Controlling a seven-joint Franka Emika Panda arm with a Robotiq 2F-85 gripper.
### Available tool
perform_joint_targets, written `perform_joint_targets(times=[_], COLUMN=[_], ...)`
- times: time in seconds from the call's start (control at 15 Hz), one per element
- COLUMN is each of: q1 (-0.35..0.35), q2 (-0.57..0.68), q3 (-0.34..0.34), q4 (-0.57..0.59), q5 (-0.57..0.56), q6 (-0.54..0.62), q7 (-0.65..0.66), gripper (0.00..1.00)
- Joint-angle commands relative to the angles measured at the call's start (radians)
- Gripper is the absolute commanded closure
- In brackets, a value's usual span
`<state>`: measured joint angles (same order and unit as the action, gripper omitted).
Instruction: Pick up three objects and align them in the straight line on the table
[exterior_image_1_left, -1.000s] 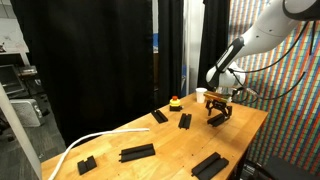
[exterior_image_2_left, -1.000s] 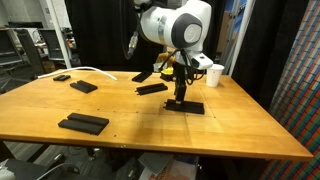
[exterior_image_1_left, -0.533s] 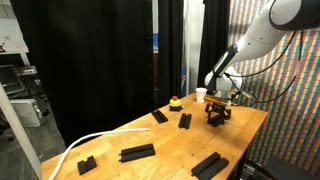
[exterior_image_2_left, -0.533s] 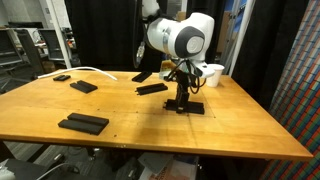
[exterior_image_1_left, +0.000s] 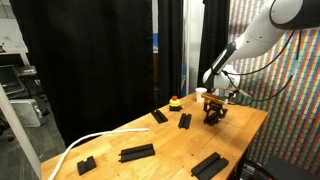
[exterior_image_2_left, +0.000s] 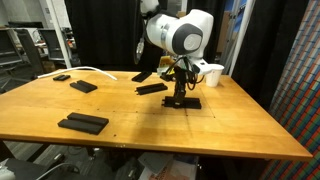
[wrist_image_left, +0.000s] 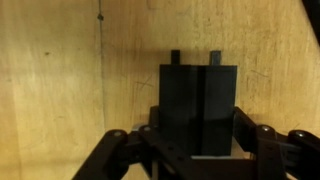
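Observation:
Next, I let go of the flat black bar on bare wood (exterior_image_1_left: 187, 139) between the two short black bars and the near edge of the table.
My gripper (exterior_image_1_left: 216, 112) (exterior_image_2_left: 179, 97) stands over the far part of the table (exterior_image_2_left: 150, 135), shut on a flat black bar (exterior_image_2_left: 188, 103) that rests at the tabletop. In the wrist view the bar (wrist_image_left: 198, 100) fills the space between my gripper's (wrist_image_left: 198, 138) dark fingers, lying lengthwise on the wood. Two short black bars (exterior_image_1_left: 159, 116) (exterior_image_1_left: 185, 121) lie nearby. A longer bar (exterior_image_1_left: 137, 152) sits towards the other end of the table.
A wide black block (exterior_image_1_left: 210, 164) (exterior_image_2_left: 83, 122) and a small stubby block (exterior_image_1_left: 86, 164) also lie on the table. A white cup (exterior_image_1_left: 201, 94) (exterior_image_2_left: 213, 74) and a red-and-yellow object (exterior_image_1_left: 175, 101) stand by the gripper. A white cable (exterior_image_1_left: 85, 145) trails off one edge.
The jaws have closed on the black bar they were straddling. The bar under the gripper has shifted slightly on the table.

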<state>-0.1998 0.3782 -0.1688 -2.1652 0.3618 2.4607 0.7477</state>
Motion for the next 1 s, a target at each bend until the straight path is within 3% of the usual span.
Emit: perform_joint_targets(times=[0.0,0.47,0.93], q1=[0.032,0.112,0.186], q2=[0.011,0.044,0.026], q3=[0.059,0.185,0.204], q4=[-0.010,-0.003,-0.035], q5=[0.101,0.295,0.377], q6=[0.018,0.031,0.001], q7=[-0.024,-0.006,0.015], gripper=[0.54,0.54,0.54])
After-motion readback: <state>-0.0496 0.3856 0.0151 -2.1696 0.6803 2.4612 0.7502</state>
